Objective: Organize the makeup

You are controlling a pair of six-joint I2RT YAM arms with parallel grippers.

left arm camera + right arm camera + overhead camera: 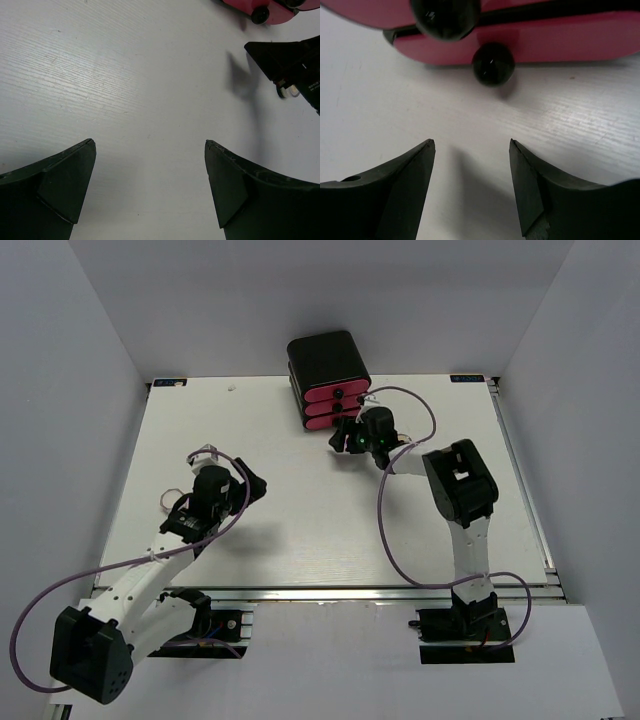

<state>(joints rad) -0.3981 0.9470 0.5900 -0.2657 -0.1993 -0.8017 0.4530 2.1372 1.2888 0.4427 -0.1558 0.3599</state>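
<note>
I will next move my left gripper to the clear makeup jar, partly hidden beside that gripper's arm, and close it around the jar's sides [164,502].
Makeup shows only in part: a small round pot by my right gripper and a clear-rimmed one just left of my left gripper. My right gripper [345,438] [472,141] hovers low over the table just in front of the black box [328,360]. It is open, with only bare table between its fingers. A short way beyond its tips is the lowest pink drawer front [560,42] with its round black knob [493,63]. A second knob [445,17] shows above. My left gripper [255,485] [150,142] is wide open over bare table at middle left, holding nothing.
The box with its three pink drawer fronts [330,398] stands at the back middle of the white table [300,530]. The left wrist view catches a drawer knob [260,15] and the right arm's black finger [295,65]. Grey walls enclose the table on three sides.
</note>
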